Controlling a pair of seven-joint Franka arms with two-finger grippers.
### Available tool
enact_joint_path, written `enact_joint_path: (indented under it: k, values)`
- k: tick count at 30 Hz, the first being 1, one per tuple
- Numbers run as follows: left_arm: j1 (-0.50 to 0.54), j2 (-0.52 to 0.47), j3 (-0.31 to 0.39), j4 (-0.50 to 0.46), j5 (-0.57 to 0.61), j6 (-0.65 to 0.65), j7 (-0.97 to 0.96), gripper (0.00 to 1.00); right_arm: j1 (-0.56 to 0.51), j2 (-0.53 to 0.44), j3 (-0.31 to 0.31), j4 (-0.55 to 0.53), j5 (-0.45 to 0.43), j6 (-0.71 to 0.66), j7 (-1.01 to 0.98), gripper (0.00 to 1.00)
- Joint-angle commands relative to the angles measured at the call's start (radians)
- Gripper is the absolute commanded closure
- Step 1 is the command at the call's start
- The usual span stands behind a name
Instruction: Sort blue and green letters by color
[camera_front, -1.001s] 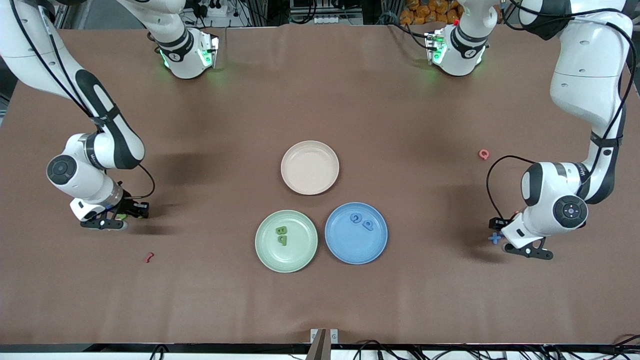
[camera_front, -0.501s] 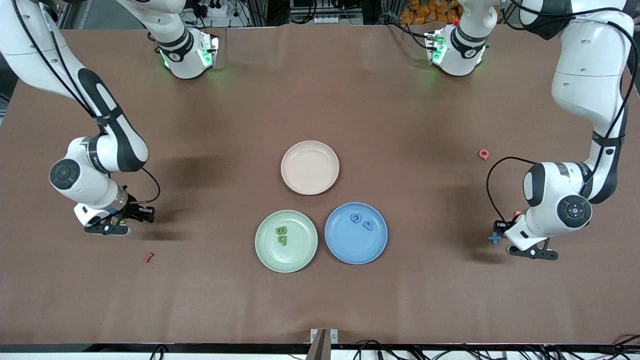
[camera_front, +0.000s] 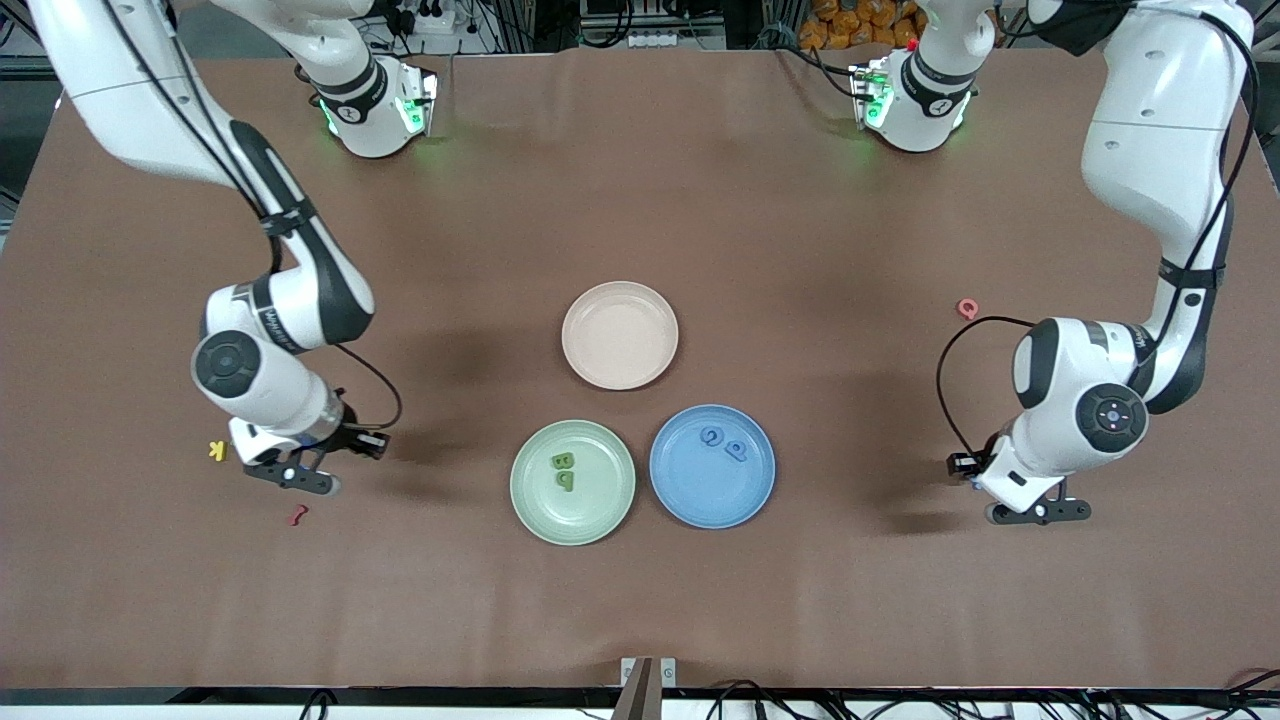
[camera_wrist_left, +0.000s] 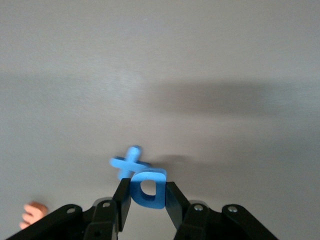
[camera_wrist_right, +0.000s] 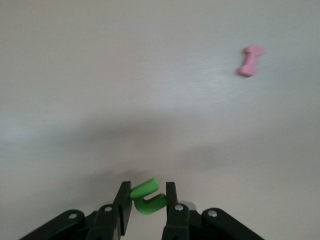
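My right gripper is to release the green U, now near the arm's end, on the green plate (camera_front: 546, 476). It will go close beside the green P and B.
My left gripper (camera_wrist_left: 147, 184) is shut on a blue D (camera_wrist_left: 160, 190), held upright between the jaws just above the brown cloth. A blue plus sign (camera_wrist_left: 129, 162) shows right beside the D. In the front view this gripper (camera_front: 1035, 510) hangs near the left arm's end of the table. My right gripper (camera_wrist_right: 148, 192) is shut on a green U (camera_wrist_right: 142, 202) and sits (camera_front: 295, 478) near the right arm's end. The green plate (camera_front: 590, 515) holds a green B (camera_front: 563, 461) and P (camera_front: 566, 481). Two blue letters (camera_front: 711, 436) lie in the blue plate (camera_front: 700, 500).
A beige plate (camera_front: 620, 340) stands farther from the front camera than the two coloured plates. A yellow K (camera_front: 216, 450) and a dark red squiggle (camera_front: 297, 516) lie by the right gripper. A pink Q (camera_front: 967, 308) and an orange letter (camera_wrist_left: 32, 214) lie near the left gripper.
The left gripper has shut on the blue D and shifted toward the plates. The right arm has carried the green U toward the green plate, uncovering the yellow K.
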Motion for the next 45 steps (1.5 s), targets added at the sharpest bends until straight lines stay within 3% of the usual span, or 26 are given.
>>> enact_joint_path:
  k: [1,7,14,20,29,33,39,43,44,45]
  values:
    - [-0.046,-0.055,-0.030,-0.014,-0.020,-0.048,-0.163,1.00,0.090,0.060,-0.002,0.117,0.029,-0.044,0.143,0.95]
    - [-0.108,-0.069,-0.098,-0.008,-0.014,-0.108,-0.433,1.00,0.187,0.127,-0.004,0.229,0.040,-0.060,0.301,0.96]
    - [-0.290,-0.031,-0.096,0.021,-0.008,-0.125,-0.813,1.00,0.269,0.209,-0.005,0.360,0.034,-0.110,0.431,0.96]
    - [-0.361,0.040,-0.093,0.130,-0.011,-0.110,-0.998,1.00,0.313,0.262,-0.008,0.429,0.034,-0.110,0.511,0.96]
    - [-0.422,0.075,-0.092,0.144,-0.011,0.077,-1.148,1.00,0.345,0.327,-0.013,0.499,0.031,-0.101,0.573,0.93]
    - [-0.453,0.097,-0.087,0.146,-0.005,0.149,-1.196,1.00,0.350,0.335,-0.013,0.507,0.031,-0.098,0.576,0.76]
    - [-0.497,0.110,-0.055,0.144,-0.003,0.186,-1.214,1.00,0.348,0.335,-0.013,0.507,0.029,-0.109,0.574,0.13]
    - [-0.520,0.121,-0.032,0.146,-0.003,0.214,-1.216,1.00,0.342,0.325,-0.011,0.507,0.029,-0.112,0.573,0.06]
    - [-0.525,0.123,-0.027,0.144,-0.002,0.221,-1.216,1.00,0.341,0.324,-0.011,0.507,0.031,-0.115,0.571,0.01]
    - [-0.533,0.123,-0.018,0.144,-0.002,0.229,-1.216,0.90,0.338,0.321,-0.011,0.507,0.031,-0.119,0.571,0.00]
